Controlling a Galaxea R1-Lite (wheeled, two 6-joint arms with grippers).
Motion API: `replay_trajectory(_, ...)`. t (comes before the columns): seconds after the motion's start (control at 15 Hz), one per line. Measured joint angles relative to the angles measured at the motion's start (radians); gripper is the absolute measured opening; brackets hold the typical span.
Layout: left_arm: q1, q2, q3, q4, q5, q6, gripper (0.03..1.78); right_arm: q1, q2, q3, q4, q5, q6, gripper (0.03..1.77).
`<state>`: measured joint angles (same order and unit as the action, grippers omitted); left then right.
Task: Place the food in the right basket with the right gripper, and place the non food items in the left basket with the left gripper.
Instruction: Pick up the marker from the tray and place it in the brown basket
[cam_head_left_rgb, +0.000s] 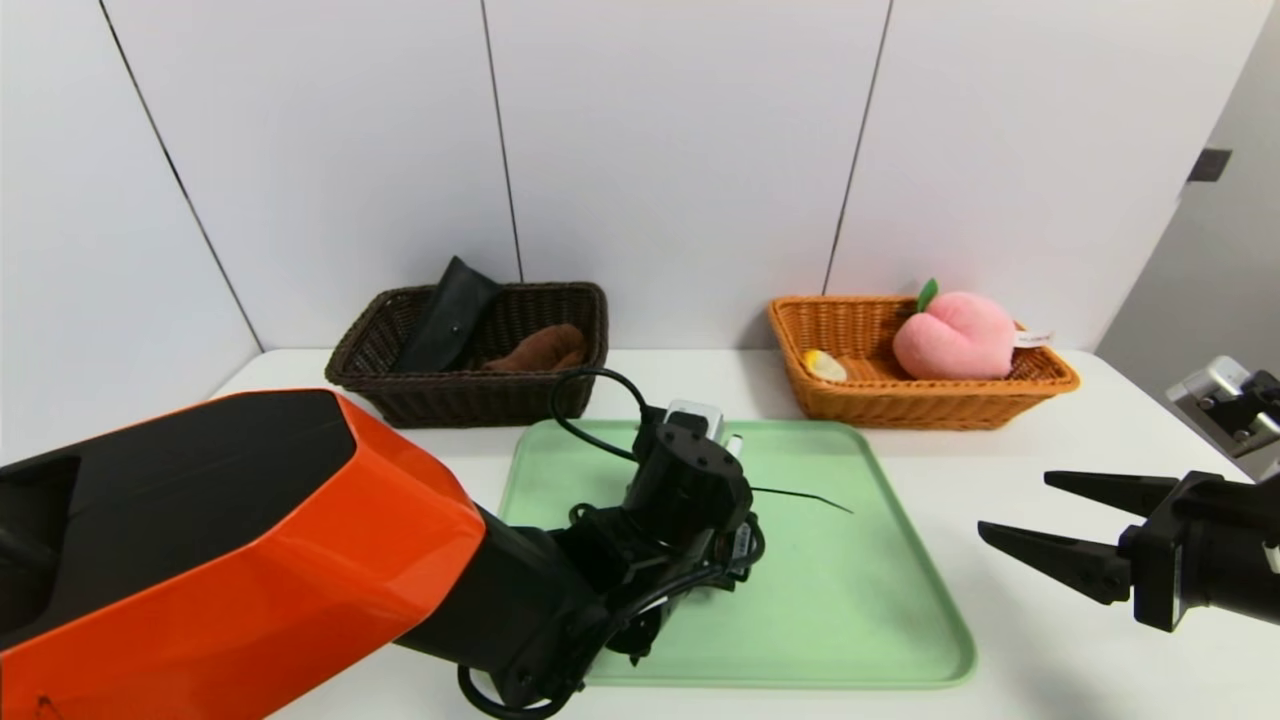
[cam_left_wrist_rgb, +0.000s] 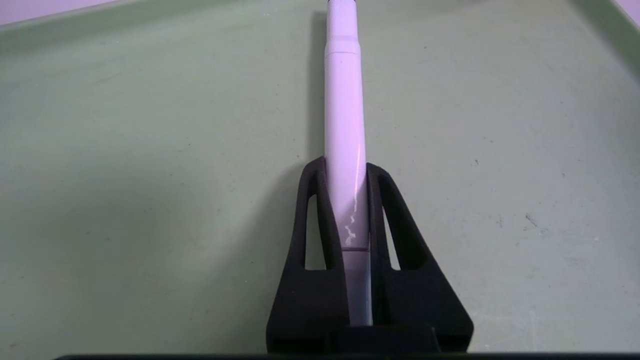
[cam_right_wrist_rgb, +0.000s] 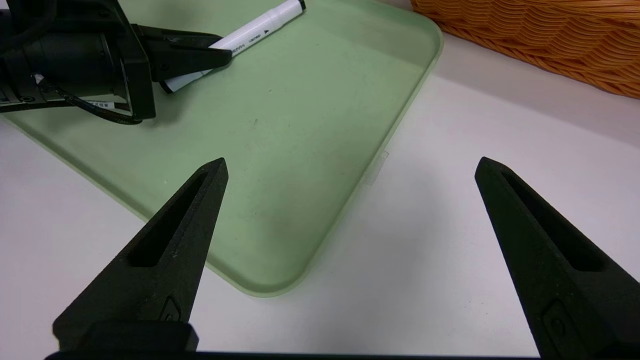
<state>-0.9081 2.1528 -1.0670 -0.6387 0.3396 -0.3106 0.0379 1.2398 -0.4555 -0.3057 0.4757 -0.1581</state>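
Next, my left gripper releases the white marker pen between the black pouch and the brown cloth bundle (cam_head_left_rgb: 483, 359) in the basket.
A slim white marker pen (cam_left_wrist_rgb: 344, 125) lies along the green tray (cam_head_left_rgb: 850, 600), and my left gripper (cam_left_wrist_rgb: 345, 167) is shut on its rear half. The right wrist view shows the same grip: pen (cam_right_wrist_rgb: 250, 35), black fingers (cam_right_wrist_rgb: 200, 50) low over the tray. The dark brown left basket (cam_head_left_rgb: 470, 395) holds a black pouch (cam_head_left_rgb: 445, 315) and a brown cloth bundle (cam_head_left_rgb: 535, 350). In the orange-tan right basket (cam_head_left_rgb: 900, 405) sit the pink plush peach (cam_head_left_rgb: 955, 335) and a small yellow-and-white piece (cam_head_left_rgb: 825, 365). My right gripper (cam_head_left_rgb: 1013, 503) hangs open and empty over the table right of the tray.
Both baskets stand against the white wall behind the tray. A thin dark line (cam_head_left_rgb: 800, 497) crosses the tray's middle. A grey camera (cam_head_left_rgb: 1225, 400) sits on my right arm's wrist at the picture's right edge. My orange left arm covers the table's front left.
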Motion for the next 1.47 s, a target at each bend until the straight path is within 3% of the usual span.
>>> replay_trajectory(0.2, -0.001, -0.035, 0.014, 0.005, 0.0, 0.028, 0.18, 0.0, 0.0, 0.001, 0.0, 0.0, 0.0, 1.71)
replay_trajectory(0.4, 0.006, -0.116, 0.025, -0.021, -0.002, 0.139, 0.18, 0.0, 0.0, 0.0, 0.0, 0.001, 0.0, 1.71)
replay_trajectory(0.67, 0.106, -0.225, 0.027, -0.035, -0.034, 0.235, 0.18, 0.0, 0.0, -0.001, 0.0, 0.001, 0.0, 1.71)
replay_trajectory(1.0, 0.359, -0.298, -0.009, -0.034, -0.197, 0.306, 0.18, 0.0, 0.003, 0.005, 0.001, 0.001, -0.001, 1.71)
replay_trajectory(1.27, 0.578, -0.256, -0.095, -0.033, -0.349, 0.381, 0.18, 0.001, 0.004, 0.016, 0.0, 0.002, -0.002, 1.71)
replay_trajectory(1.47, 0.641, -0.198, -0.125, -0.038, -0.391, 0.393, 0.18, 0.002, 0.003, 0.021, 0.0, 0.002, -0.002, 1.71)
